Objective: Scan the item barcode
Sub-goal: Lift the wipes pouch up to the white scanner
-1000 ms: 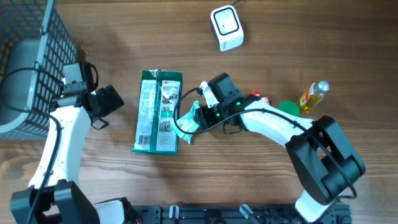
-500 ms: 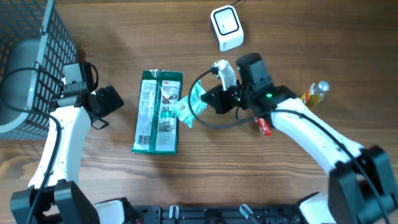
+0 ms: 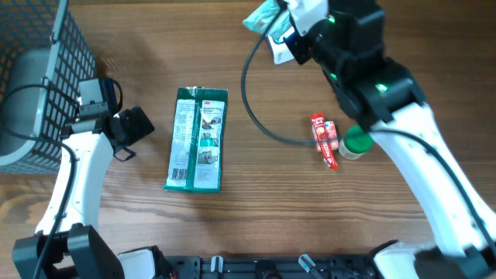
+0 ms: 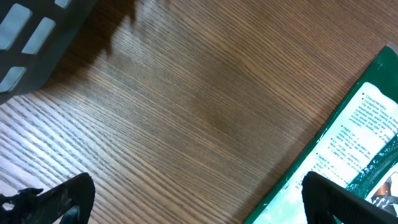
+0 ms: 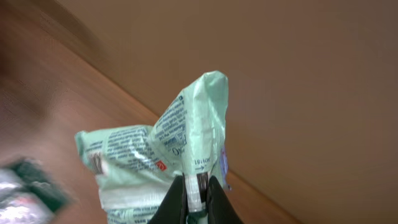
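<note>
My right gripper is going to set the mint-green packet free on the bare table point(image 3: 286, 121) beside the red tube, facing the green flat package.
My right gripper point(image 3: 288, 22) is raised high at the table's far edge, shut on the crimped seam of a mint-green packet point(image 3: 262, 15). In the right wrist view the packet point(image 5: 155, 143) fans out above the pinched fingers point(image 5: 177, 202) of that gripper point(image 5: 197, 190), with printed text and a small striped patch on its left side. The white scanner point(image 3: 277, 48) shows only partly beneath the right arm. My left gripper point(image 3: 130, 133) rests open at the left, just left of a green flat package point(image 3: 198, 139). In the left wrist view that gripper point(image 4: 199, 205) holds nothing, and the package point(image 4: 367, 143) lies by its right finger.
An empty grey plastic basket point(image 3: 39, 70) fills the far left corner. A red tube point(image 3: 325, 139) and a green-capped bottle point(image 3: 356, 143) lie right of centre. A black cable point(image 3: 254, 101) loops from the scanner area across the table.
The right gripper closed on the mint-green packet beside the green package, lifted it and carried it up and back to above the scanner. The left arm has not moved.
</note>
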You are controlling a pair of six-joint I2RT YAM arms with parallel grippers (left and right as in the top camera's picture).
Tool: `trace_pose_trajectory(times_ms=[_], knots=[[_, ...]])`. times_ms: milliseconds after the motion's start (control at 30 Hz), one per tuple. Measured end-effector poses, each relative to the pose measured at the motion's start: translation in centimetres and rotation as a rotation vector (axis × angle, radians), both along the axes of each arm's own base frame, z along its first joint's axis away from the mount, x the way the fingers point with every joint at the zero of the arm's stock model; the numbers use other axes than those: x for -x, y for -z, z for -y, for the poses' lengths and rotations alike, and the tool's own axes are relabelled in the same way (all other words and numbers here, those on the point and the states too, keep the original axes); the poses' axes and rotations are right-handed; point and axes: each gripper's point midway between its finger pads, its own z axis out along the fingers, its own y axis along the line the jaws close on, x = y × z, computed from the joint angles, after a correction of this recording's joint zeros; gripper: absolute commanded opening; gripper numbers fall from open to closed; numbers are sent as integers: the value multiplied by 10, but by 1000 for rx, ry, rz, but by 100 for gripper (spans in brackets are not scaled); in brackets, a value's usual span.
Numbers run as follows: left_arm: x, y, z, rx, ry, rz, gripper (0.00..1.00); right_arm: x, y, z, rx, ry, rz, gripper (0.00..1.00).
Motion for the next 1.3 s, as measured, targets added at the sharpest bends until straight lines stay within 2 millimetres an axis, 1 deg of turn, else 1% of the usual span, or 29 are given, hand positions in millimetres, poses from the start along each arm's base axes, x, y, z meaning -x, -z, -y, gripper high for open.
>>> trace_pose_trajectory(times_ms=[33,133,200,267,300,367,400,533,633,733,900,1033,1100,1233,1300], knots=[[0,0,0,0,0,0,100,-16,13,3,53,43,8,4],[0,0,0,0,0,0,100,-53,50,7,160,134,23,4],[0,0,0,0,0,0,100,-81,83,10,252,200,35,4],[0,0,0,0,0,-1,100,-98,99,15,312,253,64,4],[-1,0,0,-1,0,2,100,-107,98,17,327,288,106,4],[0,0,0,-1,0,0,100,-123,108,22,383,354,161,4],[0,0,0,0,0,0,100,-127,112,23,401,370,172,4],[0,0,0,0,0,1,100,-144,142,28,523,423,208,4],[0,0,0,0,0,0,100,-152,157,27,550,442,236,4],[0,0,0,0,0,0,100,-155,178,26,591,434,211,4],[0,0,0,0,0,0,100,-157,198,26,623,423,186,4],[0,0,0,0,0,0,100,-155,207,26,646,422,162,4],[0,0,0,0,0,0,100,-153,210,23,658,415,151,4],[0,0,0,0,0,0,100,-147,213,9,671,391,149,4],[0,0,0,0,0,0,100,-142,216,-2,682,365,143,4]])
